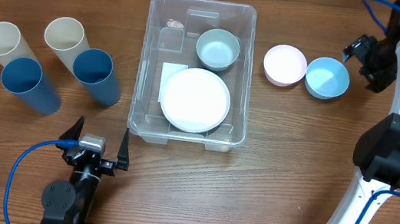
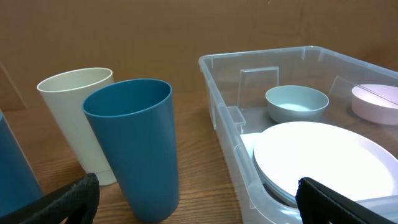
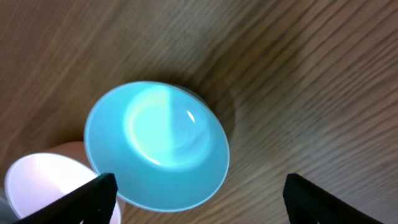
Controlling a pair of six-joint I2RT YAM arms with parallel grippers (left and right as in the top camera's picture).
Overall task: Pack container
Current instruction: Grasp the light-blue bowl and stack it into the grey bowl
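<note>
My right gripper needs to grip the blue bowl's rim (image 1: 347, 86) (image 3: 227, 146), on the side that faces away from the pink bowl.
The container (image 1: 147, 59), a clear bin, stands mid-table and holds a white plate (image 1: 194, 100) and a grey-green bowl (image 1: 217, 49). To its right, a pink bowl (image 1: 284, 64) and a blue bowl (image 1: 327, 78) sit on the wood. My right gripper (image 1: 355, 61) hovers open just right of the blue bowl. In the right wrist view the blue bowl (image 3: 155, 143) lies below the wide-apart jaws of that gripper (image 3: 199, 199), untouched. My left gripper (image 1: 96, 145) rests open near the front edge. In its view that gripper (image 2: 196, 199) faces a blue cup (image 2: 134, 143) and the container (image 2: 217, 81).
Two cream cups (image 1: 2, 41) (image 1: 65, 34) and two blue cups (image 1: 29, 84) (image 1: 97, 75) lie left of the container. The pink bowl (image 3: 43, 186) touches the blue bowl's left side. A brown wall runs along the table's far edge.
</note>
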